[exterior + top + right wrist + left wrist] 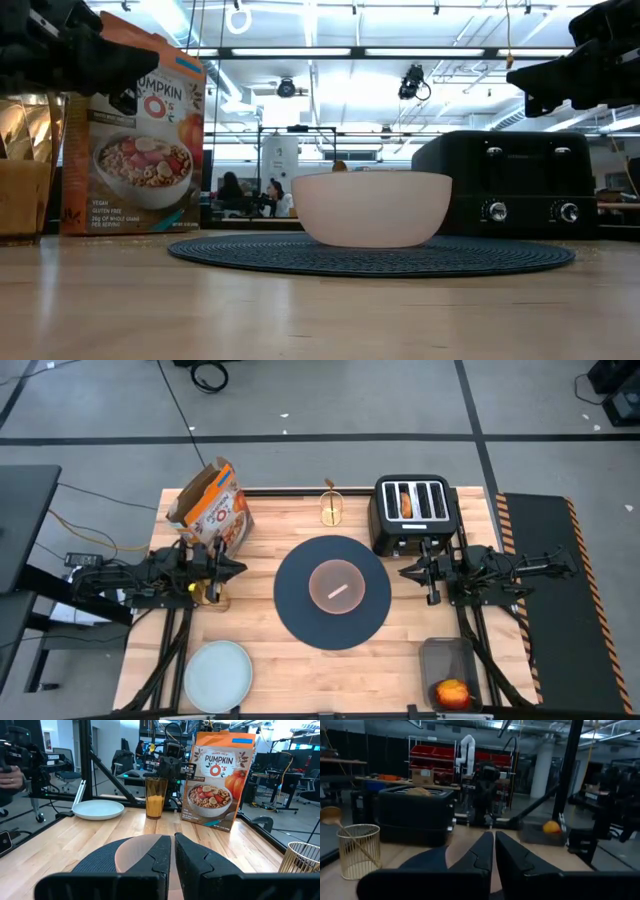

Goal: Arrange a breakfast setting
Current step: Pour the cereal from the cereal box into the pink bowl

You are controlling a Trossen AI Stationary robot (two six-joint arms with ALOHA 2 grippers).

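Note:
My left gripper goes to the orange cereal box next. It will close on the top edge of its printed side [203, 507] facing the placemat.
The dark-blue placemat [332, 618] lies mid-table with the tan bowl [335, 585] standing on it. The pale-blue plate [218, 675] lies at the near left. The amber cup [215, 596] stands just below my left gripper [240, 568]. The toasted bread [406, 503] sticks up from a toaster slot. The red apple [452, 693] lies in a dark tray at the near right. The gold spoon [331, 815] leans in a wire holder [332, 508] at the far edge. My left gripper and my right gripper [403, 571] hover shut and empty on either side of the placemat.
The orange cereal box [210, 510] stands at the far left and the black toaster [412, 515] at the far right. The dark tray [447, 665] holds the apple. Bare wood shows along the near edge between the plate and the tray. People show in the room beyond.

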